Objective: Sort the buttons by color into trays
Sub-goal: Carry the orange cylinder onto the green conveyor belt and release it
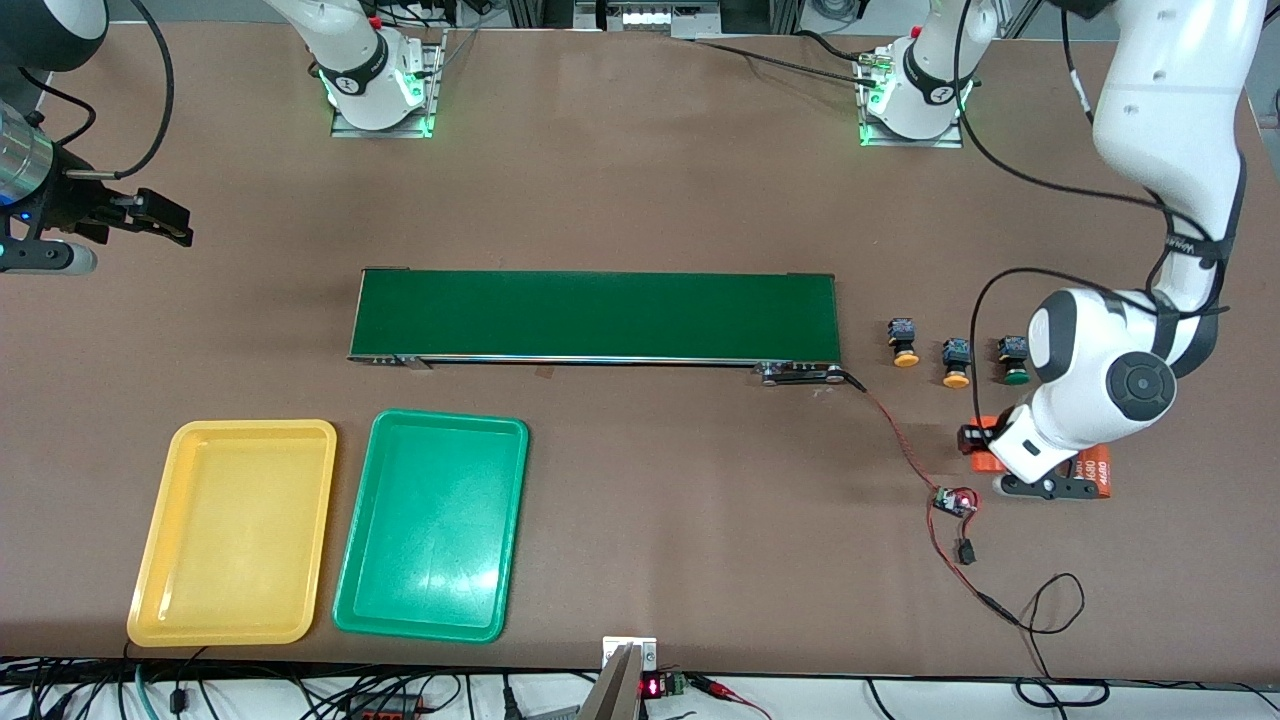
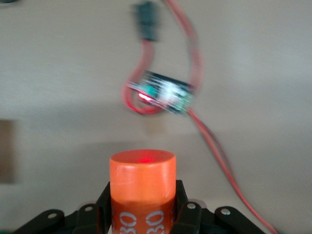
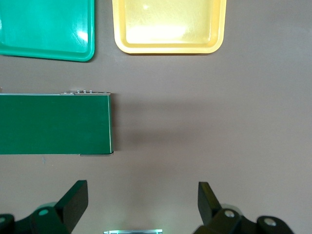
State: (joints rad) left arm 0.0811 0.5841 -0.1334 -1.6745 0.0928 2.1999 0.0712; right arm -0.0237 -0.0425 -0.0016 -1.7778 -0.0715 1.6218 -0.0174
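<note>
I should use my left gripper to release the orange cylinder on the end of the dark-green conveyor belt [image 1: 782, 320] that is closest to the buttons.
Three buttons stand in a row past the conveyor's end, toward the left arm's end of the table: a yellow-orange button [image 1: 905, 343], a second yellow-orange button [image 1: 955, 362] and a green button [image 1: 1015, 361]. The fourth button is hidden. The yellow tray [image 1: 235, 530] and green tray [image 1: 432, 525] lie side by side, empty, nearer the front camera; both show in the right wrist view, yellow [image 3: 168, 24] and green [image 3: 46, 29]. My left gripper [image 1: 985, 450] is shut on an orange "4680" cylinder [image 2: 142, 187], low, nearer the camera than the buttons. My right gripper [image 1: 160, 215] is open and empty, waiting.
The long dark-green conveyor belt [image 1: 595, 315] lies across the middle; its end shows in the right wrist view [image 3: 53, 124]. A small circuit board [image 1: 955, 500] with red and black wires lies just in front of the held cylinder, also in the left wrist view [image 2: 165, 95].
</note>
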